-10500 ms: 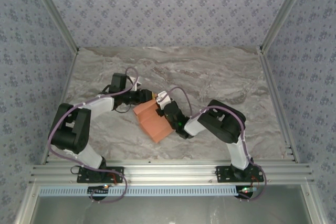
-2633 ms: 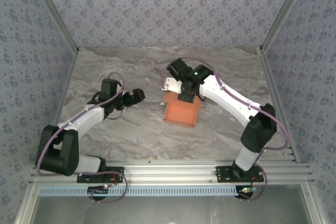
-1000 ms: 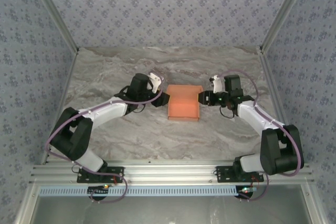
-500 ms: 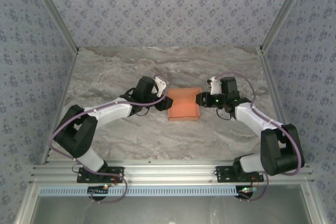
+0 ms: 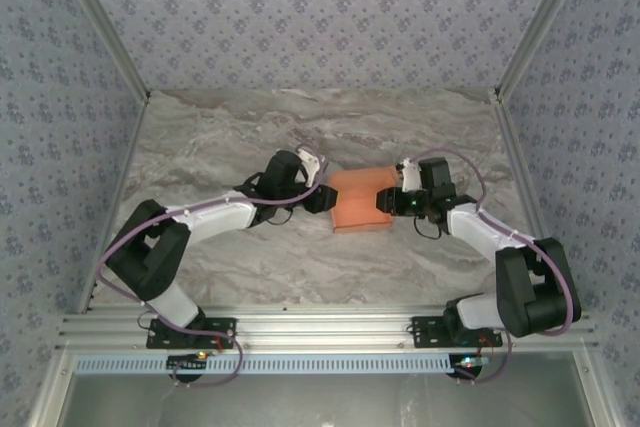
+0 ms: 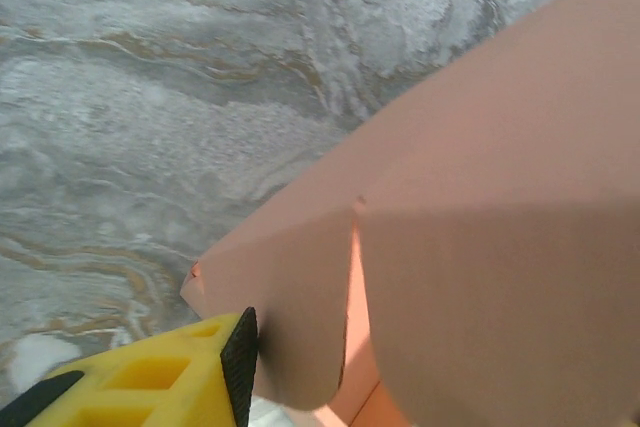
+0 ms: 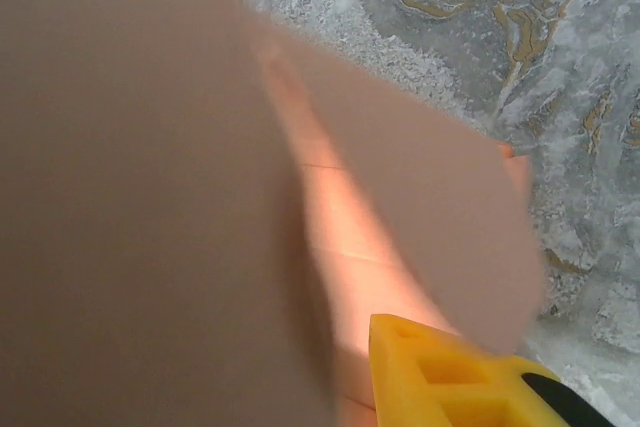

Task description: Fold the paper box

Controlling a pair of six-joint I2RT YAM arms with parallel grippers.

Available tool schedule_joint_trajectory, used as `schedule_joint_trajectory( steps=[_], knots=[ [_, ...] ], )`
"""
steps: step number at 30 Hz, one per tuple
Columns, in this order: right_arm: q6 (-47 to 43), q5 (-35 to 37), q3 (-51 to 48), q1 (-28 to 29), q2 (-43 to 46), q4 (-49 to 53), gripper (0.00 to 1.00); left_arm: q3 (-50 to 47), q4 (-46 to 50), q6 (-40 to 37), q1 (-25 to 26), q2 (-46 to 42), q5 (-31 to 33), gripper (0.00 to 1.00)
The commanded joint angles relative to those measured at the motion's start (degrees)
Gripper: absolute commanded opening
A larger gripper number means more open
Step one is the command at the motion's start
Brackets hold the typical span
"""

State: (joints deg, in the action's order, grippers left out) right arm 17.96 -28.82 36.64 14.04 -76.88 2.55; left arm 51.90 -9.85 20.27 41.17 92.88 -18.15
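Note:
Next, my right gripper pinches the side flap's edge (image 7: 502,329) and bends it inward before I close the lid, as that flap beside it splays away from the front flap.
The paper box (image 5: 358,203) is a salmon-orange cardboard piece lying slightly turned at the table's middle, with its flaps partly raised. My left gripper (image 5: 320,197) is at its left end. In the left wrist view one yellow finger's black pad (image 6: 240,355) presses on a rounded flap of the box (image 6: 480,247), and the other finger is hidden behind the cardboard. My right gripper (image 5: 394,200) is at the box's right end. One yellow finger (image 7: 450,379) shows over an inner panel of the box (image 7: 130,197), and a blurred flap covers the other finger.
The marble table (image 5: 230,137) is walled by patterned panels on three sides. An aluminium rail (image 5: 320,329) with the arm bases runs along the near edge. Bare tabletop lies behind and in front of the box.
Both grippers have pushed in on the box's ends and their jaws have narrowed. The box has slid a little to the right and turned, and its flaps have closed inward.

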Motion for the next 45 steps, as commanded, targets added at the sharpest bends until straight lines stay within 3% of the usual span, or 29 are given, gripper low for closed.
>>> schedule_joint_trajectory(
  steps=[1,8,13,18,21,28,33,38,41,45],
  knots=[
    [-1.19,0.91,-1.13,0.34,1.86,-0.10,0.30,0.40,-1.10,1.90,0.88,1.37,0.52,0.46],
    [-2.35,1.65,-1.81,0.29,3.94,0.81,0.32,1.44,-0.04,3.14,1.35,2.91,3.51,0.44],
    [-2.32,5.88,-3.78,0.08,11.28,2.36,0.45,4.83,9.19,-2.42,1.60,3.09,14.02,0.39],
    [-1.34,7.15,-5.39,-1.81,17.68,2.89,0.63,7.43,12.01,-5.68,1.63,3.69,17.72,0.37],
    [-0.55,5.19,-4.85,-3.68,17.49,2.88,0.65,8.38,12.22,-6.12,1.63,4.02,18.52,0.37],
    [-0.62,2.61,-2.92,-3.76,11.52,0.41,0.51,10.07,12.41,-6.53,1.65,4.58,18.55,0.36],
    [-3.30,9.03,-1.48,-1.60,9.74,-0.04,0.44,10.83,11.90,-7.38,1.56,5.20,18.33,0.37],
    [-4.94,11.82,-1.11,-0.88,8.93,-2.46,0.39,10.26,9.18,-10.33,1.61,4.99,18.72,0.46],
    [-5.04,11.14,-0.07,-0.35,7.42,-2.93,0.31,11.18,8.96,-11.96,1.61,5.68,17.96,0.39],
    [-5.08,13.01,0.74,1.20,5.99,-2.55,0.22,12.13,8.53,-12.65,1.60,6.56,14.22,0.24]
  ],
)
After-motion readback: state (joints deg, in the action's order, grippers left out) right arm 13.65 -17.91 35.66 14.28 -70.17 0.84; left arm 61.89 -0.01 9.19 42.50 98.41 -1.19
